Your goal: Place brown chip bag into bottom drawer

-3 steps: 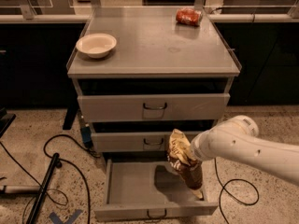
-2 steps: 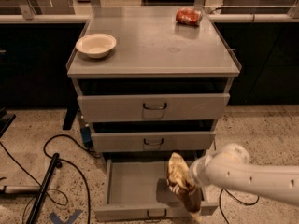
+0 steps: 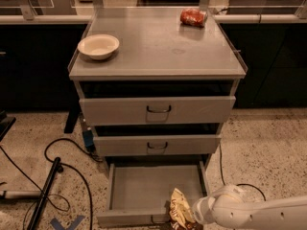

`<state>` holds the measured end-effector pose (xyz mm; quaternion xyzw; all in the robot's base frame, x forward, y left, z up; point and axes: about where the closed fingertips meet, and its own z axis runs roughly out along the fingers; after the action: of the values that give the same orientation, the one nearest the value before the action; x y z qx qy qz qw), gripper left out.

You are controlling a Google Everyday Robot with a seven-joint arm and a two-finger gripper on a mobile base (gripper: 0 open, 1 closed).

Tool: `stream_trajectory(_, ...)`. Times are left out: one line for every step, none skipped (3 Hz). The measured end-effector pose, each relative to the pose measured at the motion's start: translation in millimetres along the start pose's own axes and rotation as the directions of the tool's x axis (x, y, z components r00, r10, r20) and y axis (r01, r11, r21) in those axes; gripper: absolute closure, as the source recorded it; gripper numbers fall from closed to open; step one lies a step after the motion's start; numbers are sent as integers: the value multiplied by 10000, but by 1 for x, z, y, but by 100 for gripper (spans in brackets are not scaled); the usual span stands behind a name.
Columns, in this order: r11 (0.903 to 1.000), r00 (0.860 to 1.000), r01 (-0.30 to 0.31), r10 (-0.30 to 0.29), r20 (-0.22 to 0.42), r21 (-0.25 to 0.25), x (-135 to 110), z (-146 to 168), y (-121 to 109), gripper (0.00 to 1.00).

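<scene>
Next, my gripper releases the brown chip bag on the bottom drawer's inside [image 3: 179,189], close to that drawer's front panel, toward the side where my arm is. The bag is now still low in front of that front panel and needs to be lifted over it first.
The brown chip bag [image 3: 179,208], glossy brown and pale yellow, is at the front right corner of the open bottom drawer [image 3: 144,186], low in front of its front panel. My gripper [image 3: 188,216] is at the bag's right side at the lower edge of the view, on the end of the white arm [image 3: 249,211] that comes in from the right. The bag and the wrist cover the fingers.
The grey cabinet has two more drawers above, the top one [image 3: 157,110] pulled out a little. A white bowl [image 3: 98,46] and a red drink can [image 3: 193,17] sit on the cabinet top. Black cables [image 3: 57,169] lie on the floor at left.
My arm has dropped lower and toward the front, carrying the chip bag down from above the drawer to just in front of its front right corner.
</scene>
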<state>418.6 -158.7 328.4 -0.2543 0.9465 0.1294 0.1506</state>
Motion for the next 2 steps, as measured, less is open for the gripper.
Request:
stream_trajectory(9960,9961,-877,877,7,166,-27,58,-6,100)
stream_trajectory(9953,9954,-902,913,-293,361,-35,81,-1,100)
